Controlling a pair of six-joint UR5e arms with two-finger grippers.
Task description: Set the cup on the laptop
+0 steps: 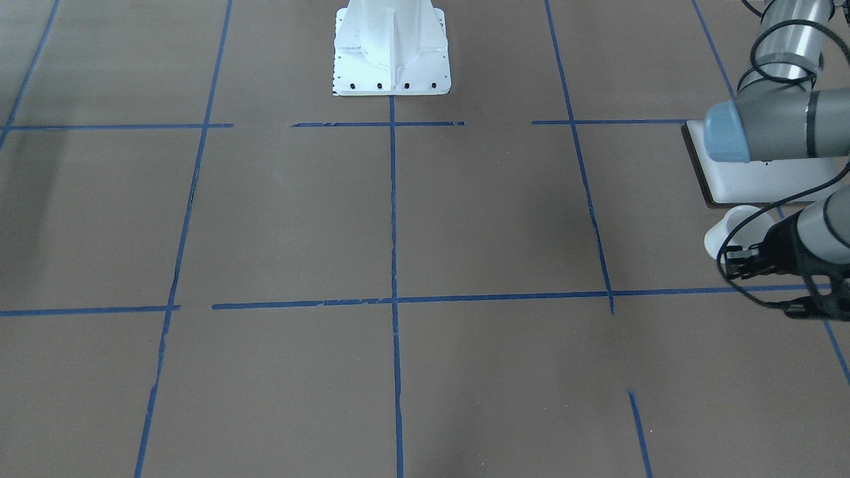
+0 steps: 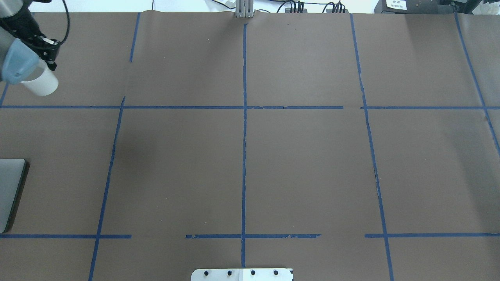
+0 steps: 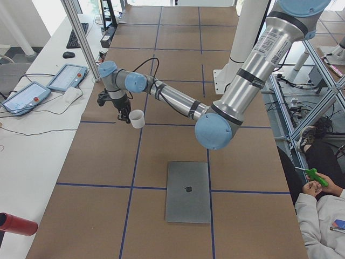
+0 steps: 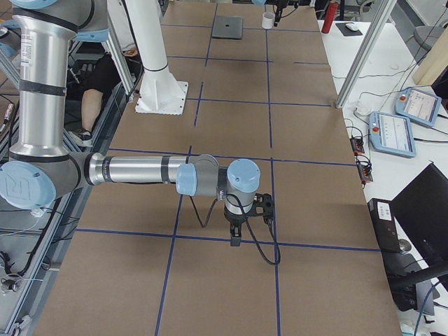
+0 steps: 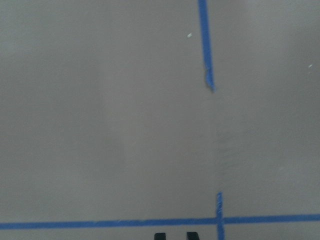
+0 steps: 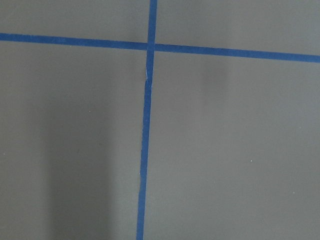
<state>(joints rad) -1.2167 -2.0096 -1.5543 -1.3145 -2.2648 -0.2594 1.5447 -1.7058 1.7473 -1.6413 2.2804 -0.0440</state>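
Next, my left gripper sets the white cup down on the middle of the closed silver laptop [image 1: 770,164], and lets go of it there.
The white cup [image 2: 41,84] is at the table's far left, upright, right beside my left gripper [image 2: 50,62] on the side towards the robot. It also shows in the front view [image 1: 734,229] and the left side view [image 3: 137,118]. The left gripper [image 1: 730,263] points down. Its fingertips [image 5: 160,235] stand close together at the bottom edge of the left wrist view, seemingly pinching the cup's handle, which is hidden. The cup is off the table. The silver laptop [image 3: 188,191] lies closed nearer the robot [image 2: 9,191], partly under the arm [image 1: 764,182]. My right gripper [image 4: 234,238] hangs over bare table, and I cannot tell if it is open.
The robot's white base [image 1: 392,53] stands at mid-table. Beside the table are a metal post [image 3: 81,38], teach pendants [image 3: 67,75] and a red cylinder [image 3: 16,224]. A person [image 3: 323,189] sits by the robot's side. Blue tape lines [image 2: 244,136] grid the brown table.
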